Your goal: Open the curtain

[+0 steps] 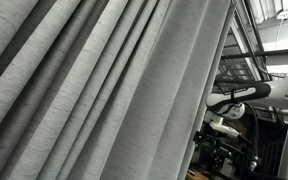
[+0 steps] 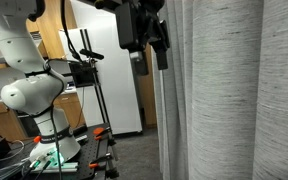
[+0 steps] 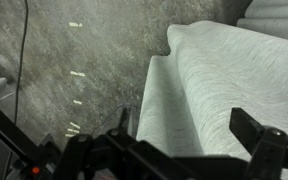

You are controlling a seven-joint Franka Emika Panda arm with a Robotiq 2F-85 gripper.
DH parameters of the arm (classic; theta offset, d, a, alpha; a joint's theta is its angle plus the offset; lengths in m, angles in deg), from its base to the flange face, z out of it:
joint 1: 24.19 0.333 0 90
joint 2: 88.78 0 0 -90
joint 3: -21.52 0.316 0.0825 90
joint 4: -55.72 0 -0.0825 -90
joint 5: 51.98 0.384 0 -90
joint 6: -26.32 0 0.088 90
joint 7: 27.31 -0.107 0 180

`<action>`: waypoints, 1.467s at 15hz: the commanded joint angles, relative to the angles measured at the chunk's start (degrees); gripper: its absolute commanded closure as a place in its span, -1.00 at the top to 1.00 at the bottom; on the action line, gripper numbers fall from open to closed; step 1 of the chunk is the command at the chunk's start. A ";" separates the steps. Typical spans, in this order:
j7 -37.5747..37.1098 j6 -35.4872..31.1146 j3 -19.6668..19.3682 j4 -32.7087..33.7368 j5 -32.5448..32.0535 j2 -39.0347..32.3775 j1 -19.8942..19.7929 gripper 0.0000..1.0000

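I need to next close on the leading edge (image 1: 197, 127) of the light-grey curtain, beside the metal framing.
The curtain (image 1: 94, 90) is a light-grey woven drape with deep pleats that fills most of one exterior view. It hangs at the right in the other exterior view (image 2: 224, 100). In that view my gripper (image 2: 152, 45) is high up, at the curtain's leading edge. In the wrist view, the two black fingers of the gripper (image 3: 191, 128) stand wide apart and open. A rounded fold of the curtain (image 3: 214, 90) lies between them, seen from above. I cannot tell whether the fingers touch the fabric.
The white arm's base (image 2: 39, 100) stands at the left. A black box on a thin stand (image 2: 84, 72) and a white fridge (image 2: 109, 70) are behind the gripper. Grey carpet (image 3: 74, 70) with a dark cable (image 3: 24, 50) lies below. Metal framing (image 1: 249, 40) shows past the curtain's edge.
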 commanded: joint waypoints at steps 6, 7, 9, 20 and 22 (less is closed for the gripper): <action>0.69 0.14 -0.72 3.34 -2.31 -3.90 -0.36 1.00; 0.73 0.28 -0.95 4.27 -2.56 -4.84 -0.49 1.00; 0.86 0.18 -1.51 6.08 -2.68 -6.55 -0.67 1.00; 15.89 -1.69 -2.77 20.91 -0.18 -17.10 -3.20 1.00; 21.44 -3.09 -2.62 22.68 0.29 -18.50 -4.36 1.00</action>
